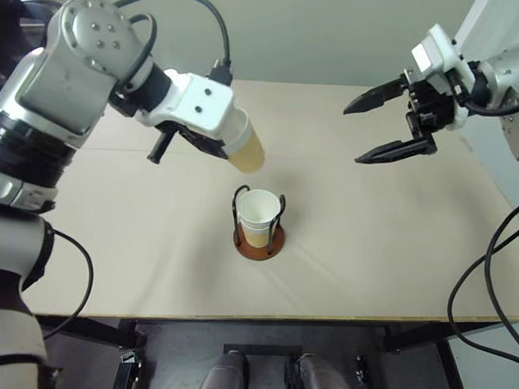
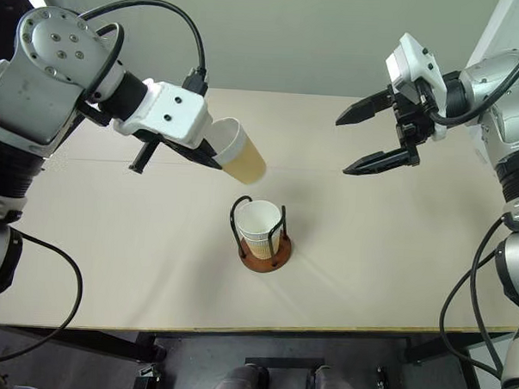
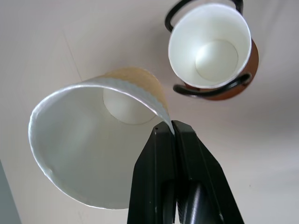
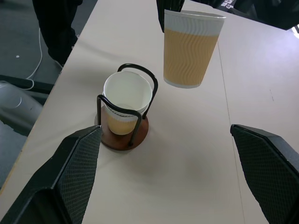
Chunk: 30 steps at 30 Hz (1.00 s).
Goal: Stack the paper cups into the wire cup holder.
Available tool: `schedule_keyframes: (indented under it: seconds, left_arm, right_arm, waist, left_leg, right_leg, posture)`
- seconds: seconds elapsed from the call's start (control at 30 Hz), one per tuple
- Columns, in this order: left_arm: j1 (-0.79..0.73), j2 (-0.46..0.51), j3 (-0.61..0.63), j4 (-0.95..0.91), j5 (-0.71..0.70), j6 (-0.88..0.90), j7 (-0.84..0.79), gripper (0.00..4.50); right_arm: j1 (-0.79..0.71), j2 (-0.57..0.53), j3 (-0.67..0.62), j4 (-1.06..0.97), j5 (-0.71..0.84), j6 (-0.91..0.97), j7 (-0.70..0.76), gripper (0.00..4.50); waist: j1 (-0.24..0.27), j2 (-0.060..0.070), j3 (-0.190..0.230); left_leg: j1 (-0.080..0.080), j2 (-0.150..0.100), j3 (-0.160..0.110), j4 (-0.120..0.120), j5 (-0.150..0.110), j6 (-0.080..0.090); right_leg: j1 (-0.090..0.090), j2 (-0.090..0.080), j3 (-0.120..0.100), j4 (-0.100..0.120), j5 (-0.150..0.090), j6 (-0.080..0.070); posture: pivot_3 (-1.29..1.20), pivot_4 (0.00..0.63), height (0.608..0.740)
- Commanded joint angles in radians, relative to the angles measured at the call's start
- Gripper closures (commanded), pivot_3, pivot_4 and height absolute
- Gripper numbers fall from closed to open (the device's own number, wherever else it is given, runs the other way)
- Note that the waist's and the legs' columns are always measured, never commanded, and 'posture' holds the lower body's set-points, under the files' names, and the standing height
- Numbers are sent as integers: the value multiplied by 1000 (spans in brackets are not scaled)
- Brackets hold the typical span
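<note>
My left gripper needs to release the tan paper cup, tilted above the wire cup holder, inside the other paper cup (image 1: 258,208) (image 3: 211,50), which sits between the loops of black wire.
A tan paper cup (image 1: 247,147) hangs tilted in the air, my left gripper (image 1: 220,151) shut on its white rim (image 3: 159,109). It is a little above the wire cup holder (image 1: 259,243), behind it and to its left. The holder stands mid-table on its reddish-brown base. Another paper cup (image 1: 257,213) sits upright in it between the black wire loops (image 4: 140,70). My right gripper (image 1: 353,133) is held high over the table's right side, open and empty, pointing left toward the held cup.
The tan table (image 1: 395,252) stretches wide around the holder, with bare surface on all sides of it. Its front edge (image 1: 323,318) runs just below the holder, and a pale wall (image 1: 335,34) stands behind the table.
</note>
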<state>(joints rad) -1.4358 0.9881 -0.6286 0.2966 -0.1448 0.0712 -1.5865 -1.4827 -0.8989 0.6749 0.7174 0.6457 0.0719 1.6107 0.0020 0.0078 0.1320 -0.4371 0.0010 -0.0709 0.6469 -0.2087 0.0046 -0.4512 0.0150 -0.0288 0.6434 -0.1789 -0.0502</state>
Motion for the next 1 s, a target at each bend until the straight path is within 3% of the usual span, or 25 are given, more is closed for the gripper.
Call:
schedule_keyframes:
  seconds: [0.03, 0.27, 0.67, 1.0]
  left_arm:
    - [-67, -10, -4, 8, -39, 11, -28, 4473]
    - [-192, -28, -110, 25, -130, 42, -28, 4473]
    - [-254, 69, -319, -104, -302, 77, -28, 4473]
    - [-231, 82, -351, -146, -321, 89, -28, 4473]
  right_arm:
    - [-37, -19, -39, -7, 25, 4, 4, 0]
    - [-43, -36, -33, -6, 23, 9, 4, 0]
    - [-45, -34, -25, -5, 17, 4, 4, 0]
    - [-39, -29, -26, -1, 12, -2, 4, 0]
  waist:
    - [2, 0, 0]
    - [2, 0, 0]
    - [1, 0, 0]
    - [3, 0, 0]
  left_leg:
    - [0, 0, 0, 0, 0, 0]
    - [-1, 0, 0, 0, 0, 1]
    - [-1, 0, 1, 0, 0, 1]
    - [0, 0, 1, 1, 1, 3]
  right_leg:
    - [0, 0, 0, 0, 0, 0]
    - [0, 0, 0, -1, 0, 1]
    - [0, 0, 0, -1, 0, 2]
    - [1, 0, 0, -1, 0, 3]
  posture:
    - [0, 150, 740]
    - [0, 150, 740]
    - [0, 150, 740]
    - [0, 150, 740]
